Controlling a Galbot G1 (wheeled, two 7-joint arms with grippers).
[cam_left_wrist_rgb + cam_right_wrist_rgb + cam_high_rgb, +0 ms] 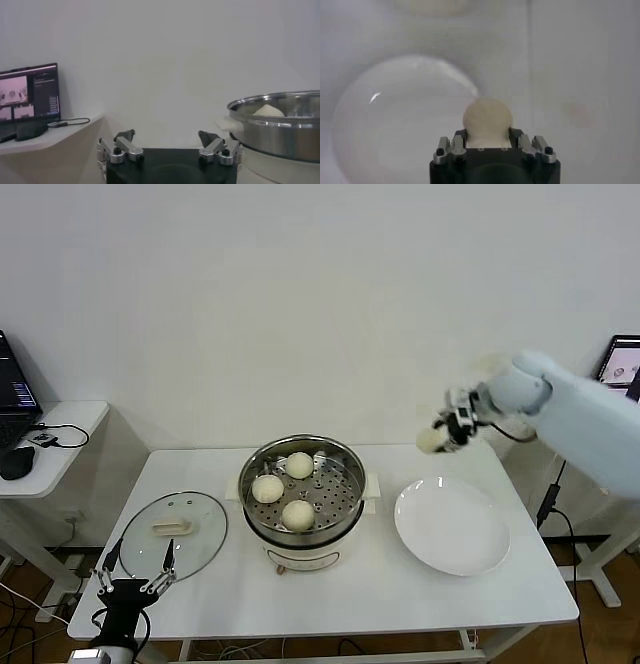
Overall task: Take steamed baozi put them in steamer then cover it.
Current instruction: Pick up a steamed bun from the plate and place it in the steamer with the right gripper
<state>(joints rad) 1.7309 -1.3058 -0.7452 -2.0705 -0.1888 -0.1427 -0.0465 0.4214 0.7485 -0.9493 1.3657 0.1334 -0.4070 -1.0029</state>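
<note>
Next, I let go of the fourth baozi, now high above the plate's far edge, with my right gripper on the steamer tray's bare side (pixel 325 485) closest to the white plate.
The steel steamer (pixel 262 468) stands on its white base at the table's middle, with three cream baozi (pixel 298 513) on its perforated tray. High above the plate's far edge, my right gripper (pixel 440 437) is shut on a fourth baozi (pixel 487 120), which fills the space between its jaws. The white plate (pixel 405 125) lies below that bun. My left gripper (pixel 138 572) hangs open at the table's front left edge, holding nothing; from its wrist the steamer (pixel 280 127) shows a bun (pixel 268 110) over its rim.
The glass lid (pixel 172 531) lies flat on the table left of the steamer. The bare white plate (pixel 452 526) sits to the steamer's right. A side desk (pixel 45 434) with a laptop and cables stands at far left.
</note>
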